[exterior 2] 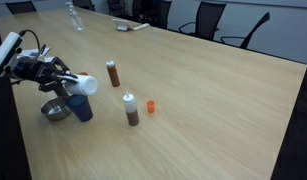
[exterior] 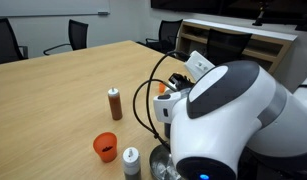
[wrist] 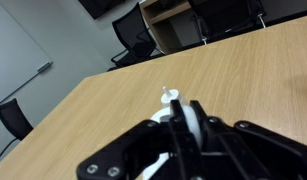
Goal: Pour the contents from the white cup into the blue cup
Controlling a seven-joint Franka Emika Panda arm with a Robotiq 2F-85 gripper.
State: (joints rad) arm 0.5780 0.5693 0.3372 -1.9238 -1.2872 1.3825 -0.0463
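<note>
Next, my gripper lets go of the white cup so that it is upright on the table [exterior: 190, 131] close beside the blue cup, near the steel bowl.
In an exterior view my gripper [exterior 2: 69, 80] is shut on the white cup [exterior 2: 84, 84] and holds it tipped on its side, mouth over the dark blue cup [exterior 2: 81, 108]. The blue cup stands upright on the table right below. In the wrist view the black fingers [wrist: 188, 120] clamp the white cup [wrist: 176, 112] between them. In an exterior view [exterior: 171, 95] the arm's body hides most of the white cup and all of the blue cup.
A shiny steel bowl [exterior 2: 55, 111] [exterior: 161, 160] stands beside the blue cup. A brown bottle [exterior 2: 113, 73] [exterior: 115, 103], a white-capped grey shaker [exterior 2: 131, 110] [exterior: 131, 160] and an orange cup [exterior 2: 150, 105] [exterior: 106, 147] stand nearby on the wooden table [exterior 2: 213, 90]. Office chairs ring the table.
</note>
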